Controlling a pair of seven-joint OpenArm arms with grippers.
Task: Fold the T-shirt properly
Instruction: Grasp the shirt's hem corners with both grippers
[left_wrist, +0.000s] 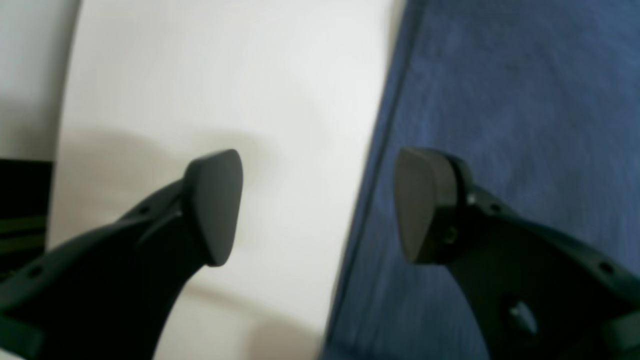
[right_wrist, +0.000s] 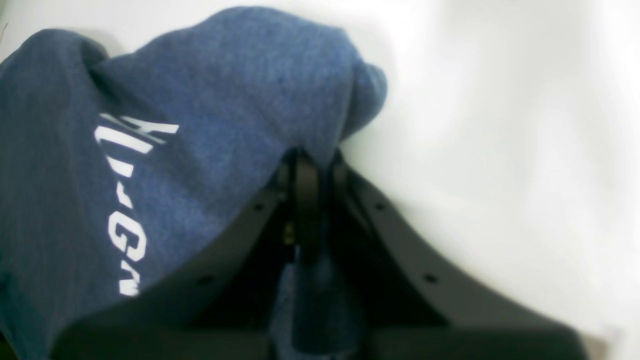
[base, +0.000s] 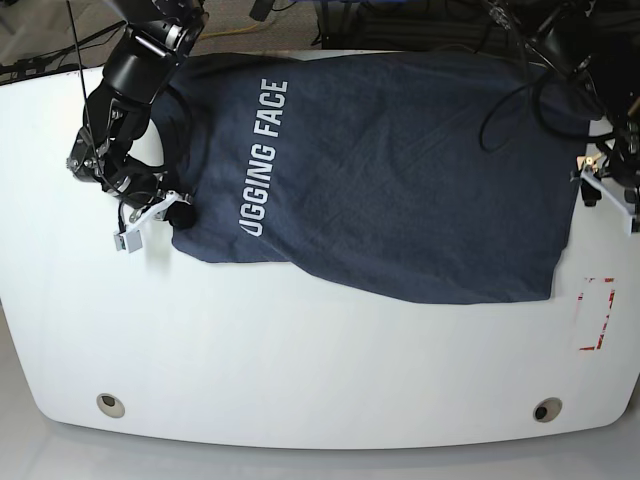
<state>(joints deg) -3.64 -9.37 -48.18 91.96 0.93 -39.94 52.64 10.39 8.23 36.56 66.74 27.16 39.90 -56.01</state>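
Next, I close my left gripper on the T-shirt's bottom hem (base: 556, 264), just behind its front corner next to the red-outlined rectangle.
The dark navy T-shirt (base: 400, 170) lies spread on the white table (base: 300, 350), its white lettering "UGGING FACE" (base: 263, 160) near its left side. My right gripper (base: 177, 212) is shut on the shirt's front left corner. In the right wrist view the jaws (right_wrist: 307, 167) pinch a raised fold of the shirt (right_wrist: 225, 100), beside the lettering. My left gripper (left_wrist: 320, 207) is open and empty. It straddles the shirt's (left_wrist: 500, 100) edge, with one finger (left_wrist: 215, 207) over bare table and the other over cloth. In the base view it (base: 592, 182) is at the shirt's right edge.
A red-outlined rectangle (base: 598, 313) is marked on the table at the front right. Two round holes (base: 110, 404) (base: 546, 409) sit near the table's front edge. Cables and arm bases (base: 540, 40) crowd the back edge.
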